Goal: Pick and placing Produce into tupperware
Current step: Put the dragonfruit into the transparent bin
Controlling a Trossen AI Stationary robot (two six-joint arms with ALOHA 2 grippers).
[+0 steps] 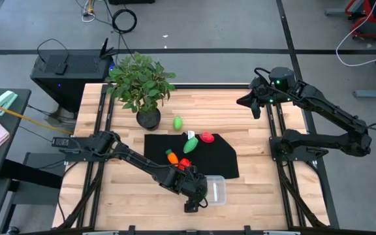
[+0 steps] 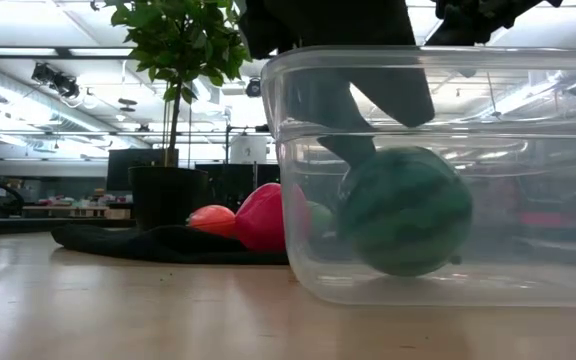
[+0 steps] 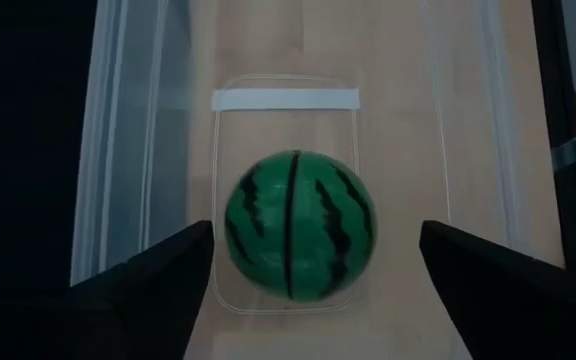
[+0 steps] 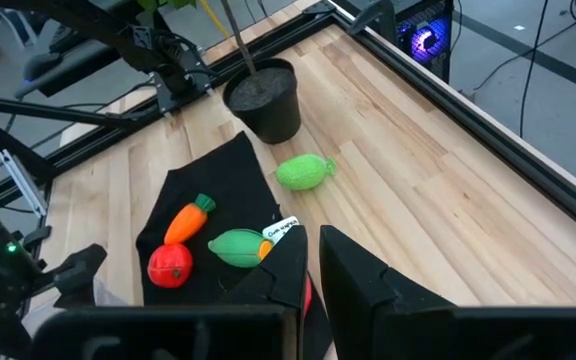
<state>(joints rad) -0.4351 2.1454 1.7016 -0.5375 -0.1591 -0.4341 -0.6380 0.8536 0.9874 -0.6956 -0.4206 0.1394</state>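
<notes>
The robot's right gripper will close on the middle of the red dragon fruit [image 1: 207,137] [image 4: 308,296], at the edge of the mat beside the green piece with a label.
A dark striped green ball [image 3: 298,225] lies on the floor of the clear tupperware tub [image 1: 218,190], also showing through the tub's wall [image 2: 405,210]. My left gripper [image 3: 313,270] hangs open above the tub, one finger on either side of the ball and apart from it. On the black mat [image 4: 208,180] lie an orange carrot [image 4: 188,220], a red fruit [image 4: 170,265] and a green piece with a label [image 4: 236,247]. A light green fruit [image 4: 303,172] rests on the bare wood. My right gripper [image 4: 314,280] waits slightly open, raised over the table's far right part.
A leafy potted plant [image 1: 142,85] stands at the far edge, just beyond the mat. The tub sits near the table's near edge, just in front of the mat. Metal rails run along the left and right sides [image 1: 279,150]. Bare wood lies right of the mat [image 1: 260,176].
</notes>
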